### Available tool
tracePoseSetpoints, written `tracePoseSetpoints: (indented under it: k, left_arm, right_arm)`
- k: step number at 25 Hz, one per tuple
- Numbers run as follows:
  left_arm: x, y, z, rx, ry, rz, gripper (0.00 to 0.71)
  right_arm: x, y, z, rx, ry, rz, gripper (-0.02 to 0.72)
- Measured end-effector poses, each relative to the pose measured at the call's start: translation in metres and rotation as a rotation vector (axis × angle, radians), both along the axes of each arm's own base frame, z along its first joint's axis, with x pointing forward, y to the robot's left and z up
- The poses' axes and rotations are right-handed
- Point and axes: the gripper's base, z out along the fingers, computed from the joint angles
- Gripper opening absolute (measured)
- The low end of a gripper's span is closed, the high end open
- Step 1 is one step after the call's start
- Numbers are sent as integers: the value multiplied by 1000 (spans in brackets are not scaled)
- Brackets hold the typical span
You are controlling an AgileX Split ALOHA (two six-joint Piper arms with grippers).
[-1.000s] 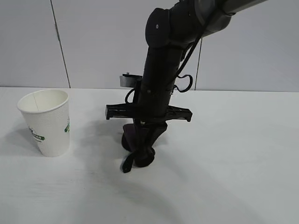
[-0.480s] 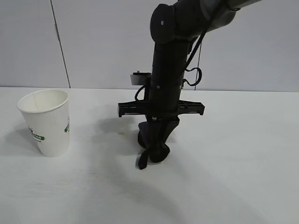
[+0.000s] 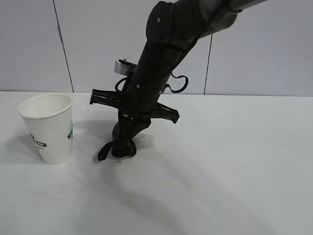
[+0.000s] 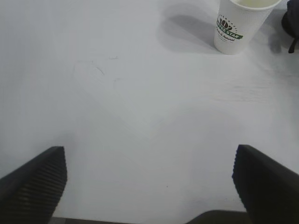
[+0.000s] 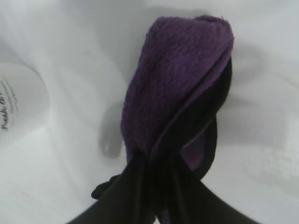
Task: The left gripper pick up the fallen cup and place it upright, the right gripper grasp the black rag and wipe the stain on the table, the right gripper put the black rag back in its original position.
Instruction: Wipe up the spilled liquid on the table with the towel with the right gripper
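Next, I let go of the black rag with my right gripper on the bare white table farther from the paper cup point(image 3: 173, 147).
The white paper cup point(image 3: 48, 127) with green lettering stands upright on the white table point(image 3: 234, 166) at the left; it also shows in the left wrist view point(image 4: 237, 23). My right gripper point(image 3: 124, 142) is shut on the dark purple-black rag point(image 3: 120, 147) and presses it onto the table just right of the cup. In the right wrist view the rag point(image 5: 177, 93) bunches out from the shut fingers. The stain is hidden or not visible. My left gripper point(image 4: 149, 182) is open over bare table, away from the cup, and out of the exterior view.
The right arm point(image 3: 166, 44) leans down from the upper right across the middle. A grey panelled wall point(image 3: 98, 44) runs behind the table. A rag strap point(image 3: 103, 154) trails toward the cup.
My right gripper swept the rag to the right and then back left across the table, ending closer to the cup, with the arm now tilted. The cup has not moved.
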Motion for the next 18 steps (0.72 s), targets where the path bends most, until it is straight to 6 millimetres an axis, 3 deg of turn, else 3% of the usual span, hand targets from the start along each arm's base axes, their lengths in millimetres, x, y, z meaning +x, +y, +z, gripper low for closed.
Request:
tracePoseSetpoints:
  k: [4, 12, 18]
  left_arm:
    - [0, 0, 0, 0, 0, 0, 694]
    - [0, 0, 0, 0, 0, 0, 694]
    - [0, 0, 0, 0, 0, 0, 694]
  right_arm:
    - [1, 3, -19, 8, 22, -17, 65]
    - [1, 2, -18, 7, 38, -17, 65]
    - [6, -34, -9, -105, 135, -20, 65]
